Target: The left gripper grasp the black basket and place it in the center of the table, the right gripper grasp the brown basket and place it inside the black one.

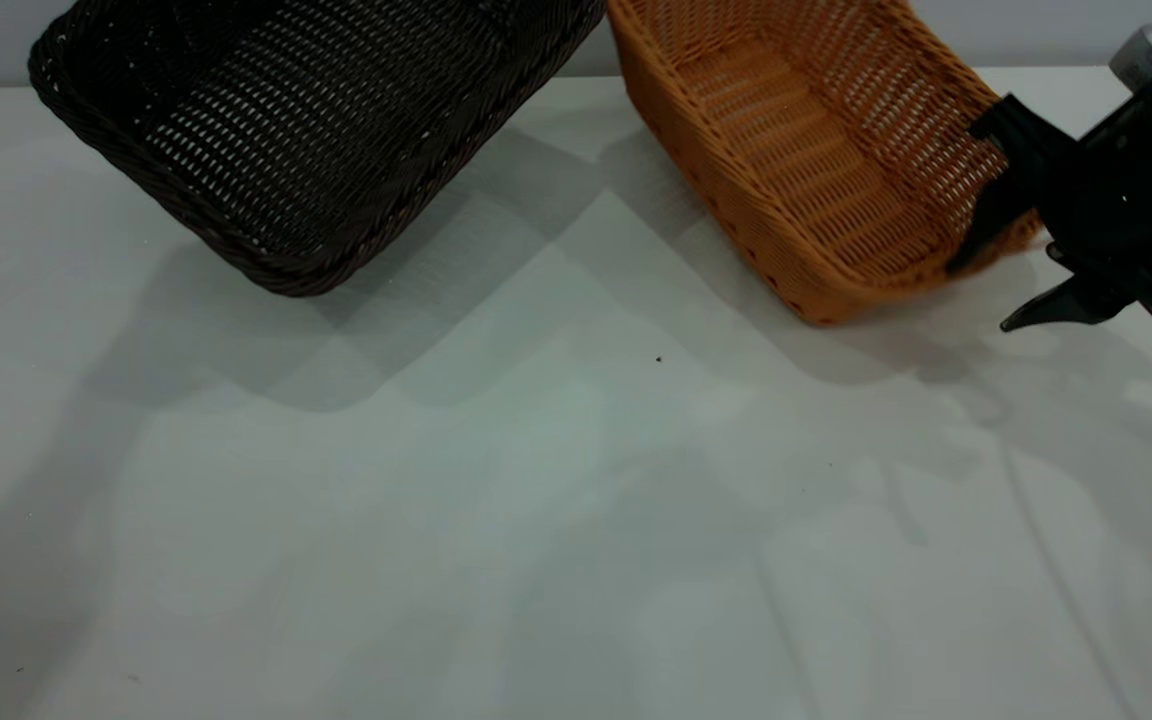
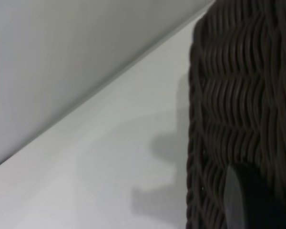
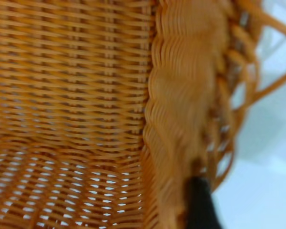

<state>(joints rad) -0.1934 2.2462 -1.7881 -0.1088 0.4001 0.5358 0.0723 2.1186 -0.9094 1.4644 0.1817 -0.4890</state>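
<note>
My left gripper should put the black basket down on the bare table (image 1: 554, 382) around the small dark speck.
The black basket (image 1: 306, 130) hangs tilted at the far left, its near corner low over the table (image 1: 576, 520). My left gripper is out of the exterior view. In the left wrist view one of its fingers (image 2: 234, 202) lies against the black basket's woven wall (image 2: 243, 95). The orange basket (image 1: 796, 150) is tilted at the far right. My right gripper (image 1: 979, 297) straddles its right end rim, one finger inside and one outside, holding the basket up. In the right wrist view a dark finger (image 3: 198, 207) presses the braided rim (image 3: 181, 109).
A pale wall runs behind the table's far edge (image 2: 109, 76). A loose strand loop (image 3: 271, 81) sticks out from the orange basket's rim. Both baskets cast shadows on the table in front of them (image 1: 336, 340).
</note>
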